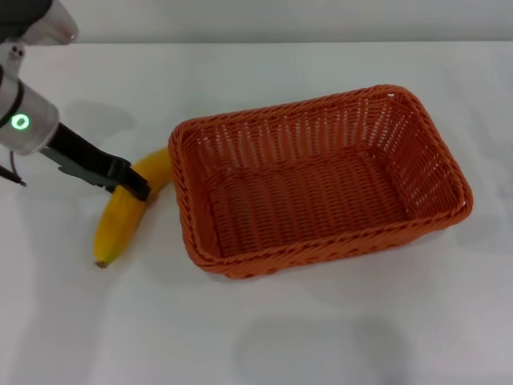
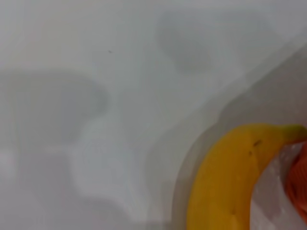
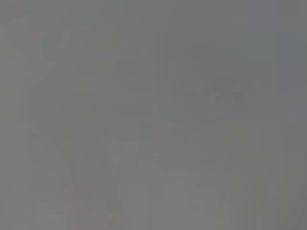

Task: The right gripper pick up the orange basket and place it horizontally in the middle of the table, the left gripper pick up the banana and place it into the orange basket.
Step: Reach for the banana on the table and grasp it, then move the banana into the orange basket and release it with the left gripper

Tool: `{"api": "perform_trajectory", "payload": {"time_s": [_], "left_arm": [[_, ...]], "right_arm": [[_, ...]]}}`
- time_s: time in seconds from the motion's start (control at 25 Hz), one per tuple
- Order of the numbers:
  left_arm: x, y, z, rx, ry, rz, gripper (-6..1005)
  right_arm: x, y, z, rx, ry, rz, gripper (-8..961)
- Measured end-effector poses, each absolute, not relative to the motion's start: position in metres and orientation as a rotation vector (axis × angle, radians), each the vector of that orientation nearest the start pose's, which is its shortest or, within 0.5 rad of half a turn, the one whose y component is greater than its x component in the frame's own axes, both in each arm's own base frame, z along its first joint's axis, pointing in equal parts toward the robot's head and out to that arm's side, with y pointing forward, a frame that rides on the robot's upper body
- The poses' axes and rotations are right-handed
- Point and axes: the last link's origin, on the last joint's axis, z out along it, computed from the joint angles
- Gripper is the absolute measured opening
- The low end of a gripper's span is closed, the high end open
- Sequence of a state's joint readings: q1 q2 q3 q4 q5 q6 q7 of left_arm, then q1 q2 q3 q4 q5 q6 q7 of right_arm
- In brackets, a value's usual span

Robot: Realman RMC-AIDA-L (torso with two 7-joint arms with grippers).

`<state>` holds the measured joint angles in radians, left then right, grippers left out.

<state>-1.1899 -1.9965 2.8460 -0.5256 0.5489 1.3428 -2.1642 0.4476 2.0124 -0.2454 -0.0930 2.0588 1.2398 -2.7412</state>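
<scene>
Next, my left gripper releases the banana lengthwise on the middle of the orange basket's woven bottom (image 1: 306, 185).
The orange basket (image 1: 321, 239) stands lengthwise across the middle of the white table (image 1: 337, 337), and nothing lies in it. The yellow banana (image 1: 117, 226) lies on the table just off the basket's left end, its upper tip close to the rim. My left gripper (image 1: 132, 188) reaches in from the left and sits across the banana's middle. In the left wrist view the banana (image 2: 224, 184) fills one corner, with a sliver of the orange basket (image 2: 300, 188) beside it. The right gripper shows in no view; the right wrist view is plain grey.
The left arm's grey body with a green light (image 1: 20, 122) hangs over the table's left side. Bare tabletop lies in front of the basket and to its right.
</scene>
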Motion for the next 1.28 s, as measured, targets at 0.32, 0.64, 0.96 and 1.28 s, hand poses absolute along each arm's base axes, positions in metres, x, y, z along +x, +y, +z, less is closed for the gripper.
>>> {"api": "perform_trajectory", "payload": {"time_s": [0.32,0.64,0.96,1.28], "left_arm": [[-0.277,0.42,0.079,-2.145,-1.558,0.042,505],[-0.221,0.449,0.128,-2.364,-1.109,-0.292,500],[-0.116,0.464,0.098,-2.738,-0.632,-0.05,499],[-0.051,0.449,0.011,-2.954,-0.332,0.295,510]], "right_arm": [[0.375,0.332,0.077,-1.39,0.543,0.72,870],[0.373,0.334,0.079,-1.39,0.532,0.724,869],[0.373,0.335,0.082,-1.366,0.53,0.735,869],[0.373,0.334,0.082,-1.361,0.539,0.746,870]]}}
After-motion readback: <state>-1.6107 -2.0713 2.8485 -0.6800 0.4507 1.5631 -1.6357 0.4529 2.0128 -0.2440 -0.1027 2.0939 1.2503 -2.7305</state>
